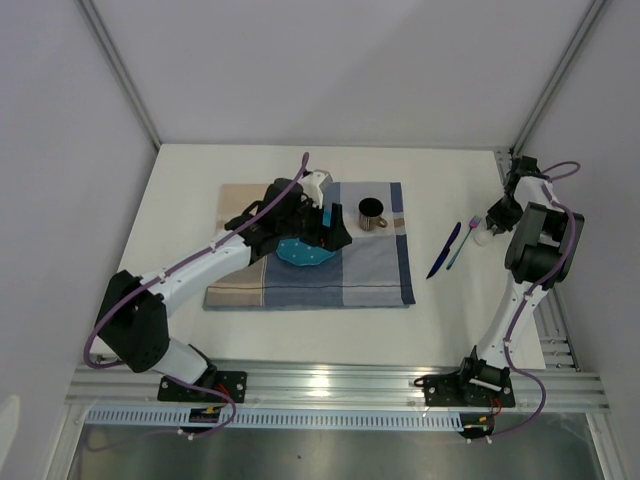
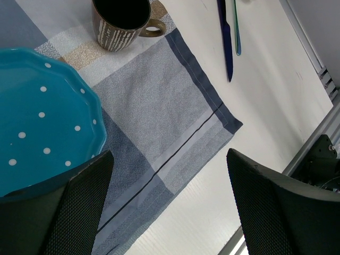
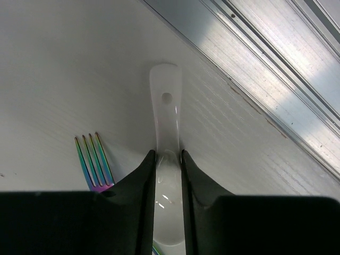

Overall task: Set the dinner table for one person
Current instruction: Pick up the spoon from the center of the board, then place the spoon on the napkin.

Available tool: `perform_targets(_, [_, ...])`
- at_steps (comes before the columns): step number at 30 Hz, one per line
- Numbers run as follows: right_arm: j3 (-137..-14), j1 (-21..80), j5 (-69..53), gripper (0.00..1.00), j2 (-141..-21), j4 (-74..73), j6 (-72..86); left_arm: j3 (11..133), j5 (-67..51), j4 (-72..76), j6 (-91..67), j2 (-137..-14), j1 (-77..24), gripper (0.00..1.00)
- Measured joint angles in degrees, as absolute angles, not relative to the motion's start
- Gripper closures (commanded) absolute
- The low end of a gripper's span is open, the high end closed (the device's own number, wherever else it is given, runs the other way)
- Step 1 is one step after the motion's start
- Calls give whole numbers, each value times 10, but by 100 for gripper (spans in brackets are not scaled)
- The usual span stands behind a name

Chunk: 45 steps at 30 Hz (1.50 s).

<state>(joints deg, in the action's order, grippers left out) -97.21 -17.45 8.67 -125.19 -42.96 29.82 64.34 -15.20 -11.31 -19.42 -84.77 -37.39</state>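
I will release the white spoon, now beside the fork's tines, from my right gripper on the checked placemat [image 1: 379, 260] between the teal plate and the knife.
On the white dinner table [image 1: 180, 200] lies a checked placemat [image 1: 370, 270]. It carries a teal dotted plate [image 1: 305, 252] and a brown mug [image 1: 371, 212]. My left gripper [image 1: 330, 228] hovers over the plate's right edge. In the left wrist view it [image 2: 169, 159] stands open and empty, with the plate [image 2: 37, 122] at left and the mug [image 2: 121, 21] at top. Right of the mat lie a dark blue knife [image 1: 443, 250] and an iridescent fork [image 1: 462, 243]. My right gripper [image 3: 166, 153] is shut on a white spoon [image 3: 166, 111] beside the fork's tines [image 3: 93, 159].
An aluminium rail [image 3: 265, 64] runs along the table's right edge, close to the spoon's handle. The knife [image 2: 227, 42] and fork [image 2: 236, 32] lie parallel beyond the mat's corner. White walls enclose the table on three sides.
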Motion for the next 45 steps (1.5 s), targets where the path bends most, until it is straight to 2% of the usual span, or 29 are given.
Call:
perform_targets(3, [-972,-176,83,90,-1252,-429,298,645,-152,-114,-194,-851,-374,9])
perform_targets(4, [-973,-176,81,97,-1252,-429,298,646,-152,-114,-194,-852,-374,9])
perform_targets(6, [-977,-176,75,100,-1254,-430,298,646,-152,-114,-194,-853,-374,9])
perform_targets(13, [-978,-175,52,100,-1243,-434,297,652,-152,-116,-192,-857,-374,10])
perform_targets(21, [-978,-152,40,100,-1141,-446,286,655,-152,-119,-182,-861,-374,10])
perform_targets(27, [-964,-65,40,100,-1063,-439,278,669,-137,-129,-153,-861,-371,10])
perform_targets(35, [-891,139,46,100,-1034,-435,258,686,-102,-134,-138,-861,-340,10])
perform_targets(38, [-866,175,40,100,-1023,-440,255,687,-91,-135,-135,-861,-331,10])
perform_targets(45, [-861,187,25,100,-1010,-463,248,687,-88,-135,-133,-861,-331,10])
